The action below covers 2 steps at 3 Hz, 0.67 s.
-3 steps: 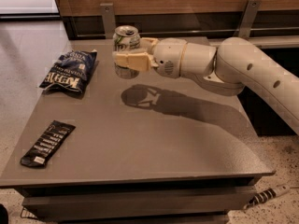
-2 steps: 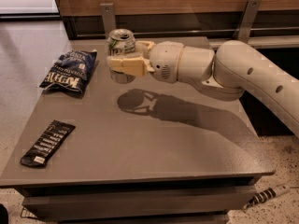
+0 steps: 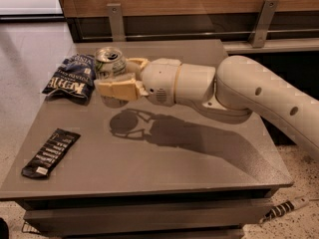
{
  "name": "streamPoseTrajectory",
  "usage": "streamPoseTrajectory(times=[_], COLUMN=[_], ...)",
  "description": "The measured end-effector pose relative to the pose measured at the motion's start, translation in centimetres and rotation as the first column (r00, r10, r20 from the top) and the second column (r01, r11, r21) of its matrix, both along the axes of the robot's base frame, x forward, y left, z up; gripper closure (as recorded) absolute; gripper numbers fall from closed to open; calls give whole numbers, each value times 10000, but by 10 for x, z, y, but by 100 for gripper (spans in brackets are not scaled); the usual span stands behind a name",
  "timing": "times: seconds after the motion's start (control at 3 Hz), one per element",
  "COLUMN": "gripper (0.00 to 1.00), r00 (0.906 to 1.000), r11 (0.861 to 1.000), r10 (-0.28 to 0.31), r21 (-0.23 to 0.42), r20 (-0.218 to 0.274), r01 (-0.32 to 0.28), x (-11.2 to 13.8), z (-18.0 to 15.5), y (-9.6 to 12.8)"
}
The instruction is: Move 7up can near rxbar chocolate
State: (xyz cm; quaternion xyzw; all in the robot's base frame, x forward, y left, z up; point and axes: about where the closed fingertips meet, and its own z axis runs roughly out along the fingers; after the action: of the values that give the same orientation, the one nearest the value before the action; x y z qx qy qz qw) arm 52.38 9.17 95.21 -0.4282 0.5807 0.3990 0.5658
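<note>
Next, my gripper sets the 7up can down and releases it on the grey table [image 3: 92, 146], beside the far end of the rxbar chocolate.
My gripper [image 3: 115, 78] is shut on the 7up can [image 3: 109, 62], a silver can with green marks and a pull-tab top. I hold it upright in the air above the grey table [image 3: 209, 168], just right of the chip bag; its shadow falls on the table below. The rxbar chocolate [image 3: 50, 152], a flat black wrapper with white lettering, lies near the table's front left corner, well below and left of the can.
A dark blue chip bag [image 3: 70, 78] lies at the table's back left, close to the held can. A wooden wall panel with metal brackets [image 3: 115, 20] runs behind the table. A cable [image 3: 286, 209] lies on the floor at the lower right.
My gripper has carried the can to the left and slightly toward the front, closer to the chip bag. The shadow on the table moved left with it.
</note>
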Motion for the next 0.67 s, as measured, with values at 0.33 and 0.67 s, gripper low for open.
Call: streamPoseTrajectory(times=[0.33,0.67], gripper=[100,100], r00=[9993,9976], r11=[9978,9946], r10=[378,680], r21=[-538,-794], r20=[58,93], r01=[-375,-670], x=[-18,-32], z=[-18,-40], y=[17,24])
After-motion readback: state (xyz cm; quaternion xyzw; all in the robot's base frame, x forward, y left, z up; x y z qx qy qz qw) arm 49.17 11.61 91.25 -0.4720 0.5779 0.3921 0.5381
